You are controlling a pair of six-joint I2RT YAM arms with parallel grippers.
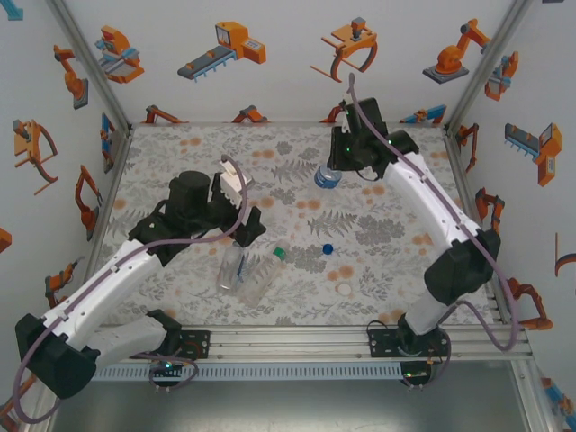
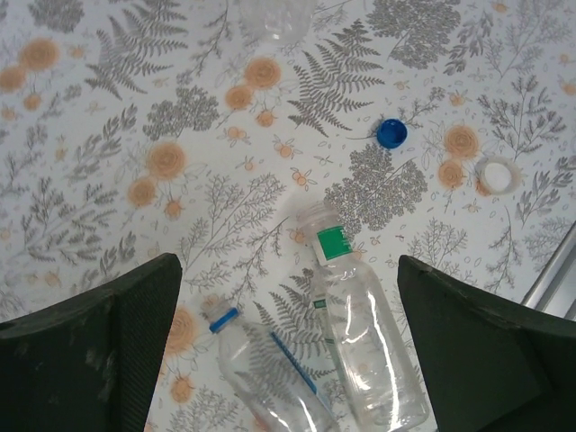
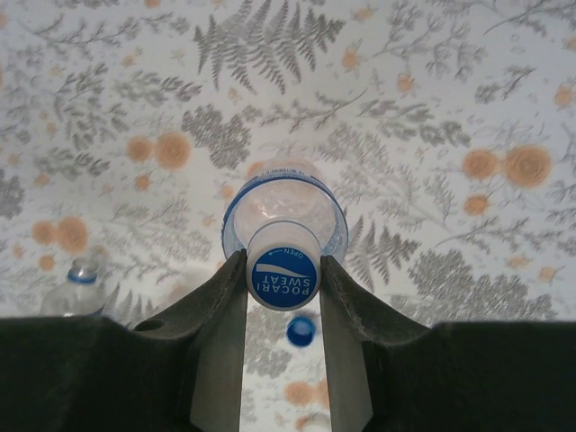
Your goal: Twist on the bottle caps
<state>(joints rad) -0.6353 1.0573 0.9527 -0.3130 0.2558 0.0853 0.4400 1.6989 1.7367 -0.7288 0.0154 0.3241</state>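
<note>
Next, I let go of the clear bottle with my right gripper, upright on the mat [image 1: 332,171] [image 3: 382,106] between the back fern print and orange flowers.
One clear bottle [image 3: 284,211] stands upright at the back of the table. My right gripper [image 3: 283,270] is shut on its white cap with a blue printed top [image 3: 283,279]; from above that gripper [image 1: 340,162] is over the bottle [image 1: 328,176]. Two more bottles lie side by side on the mat, one with a blue neck ring [image 2: 270,378] and one with a green neck band [image 2: 364,342]. Above them my left gripper [image 2: 288,360] hangs open, holding nothing. A loose blue cap [image 2: 391,133] and a loose white cap [image 2: 498,175] lie on the mat.
The floral mat [image 1: 198,157] covers the table between printed walls. A metal rail [image 1: 360,342] runs along the near edge by the arm bases. The blue cap [image 1: 328,248] lies mid-table, right of the lying bottles [image 1: 247,270].
</note>
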